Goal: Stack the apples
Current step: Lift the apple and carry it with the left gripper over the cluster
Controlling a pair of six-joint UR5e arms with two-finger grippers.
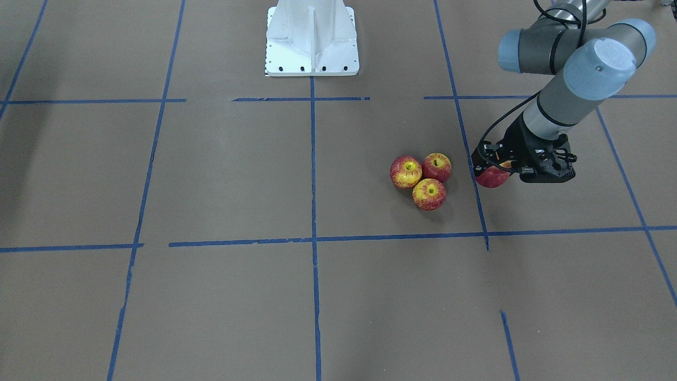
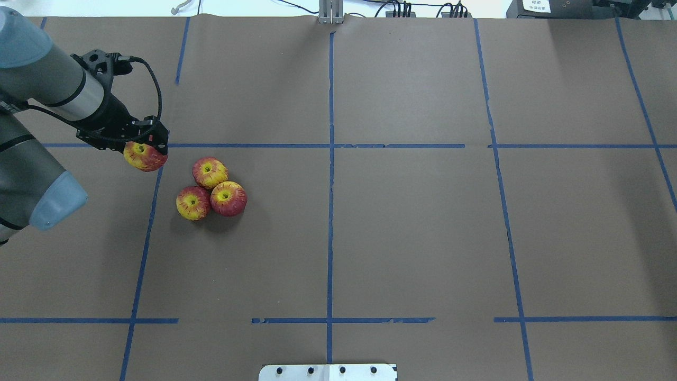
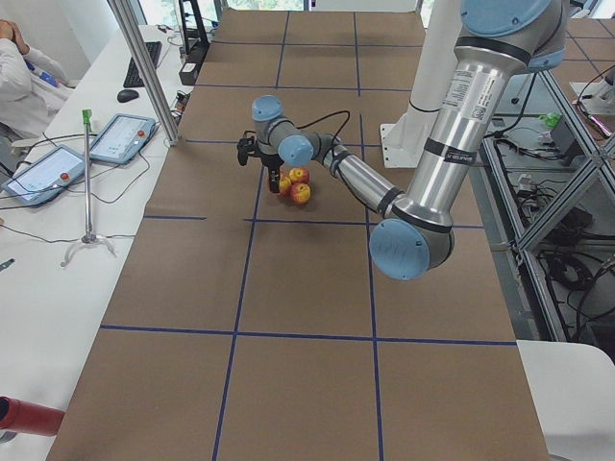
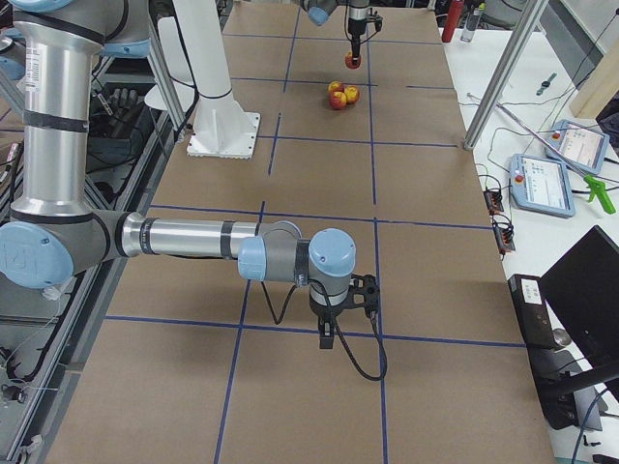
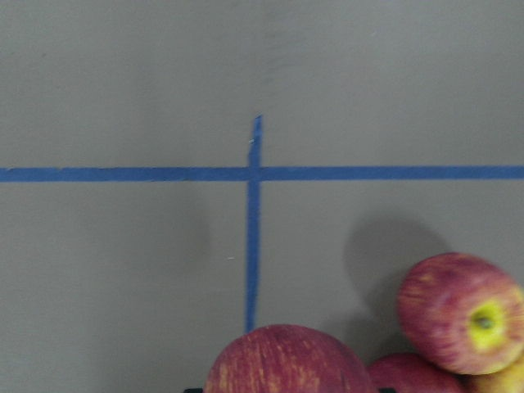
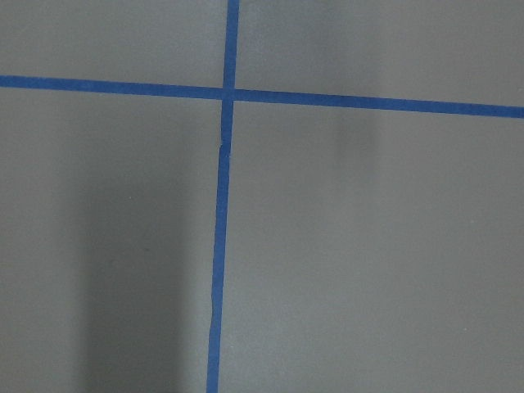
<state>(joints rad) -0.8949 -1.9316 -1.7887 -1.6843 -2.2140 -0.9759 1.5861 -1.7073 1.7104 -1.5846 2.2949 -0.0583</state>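
The robot's left gripper will release the held apple on top of the cluster, over the dip (image 1: pixel 432 169) (image 5: pixel 463 373) between the touching apples.
Three red-and-yellow apples lie touching in a cluster on the brown table (image 2: pixel 370 238): one (image 2: pixel 210 172) at the far side, two (image 2: pixel 193 202) (image 2: pixel 228 198) nearer the robot. They also show in the front view (image 1: pixel 429 193). My left gripper (image 2: pixel 147 151) is shut on a fourth apple (image 2: pixel 140 157) and holds it above the table, to the left of the cluster and apart from it. The left wrist view shows the held apple (image 5: pixel 286 360) at its bottom edge and a cluster apple (image 5: pixel 463 311) to the right. My right gripper (image 4: pixel 329 338) shows only in the right side view; I cannot tell its state.
Blue tape lines (image 2: pixel 330 159) divide the table into squares. The white robot base (image 1: pixel 312 37) stands at the table's robot-side edge. A metal post (image 3: pixel 144 67) and tablets (image 3: pixel 123 136) stand on the operators' side.
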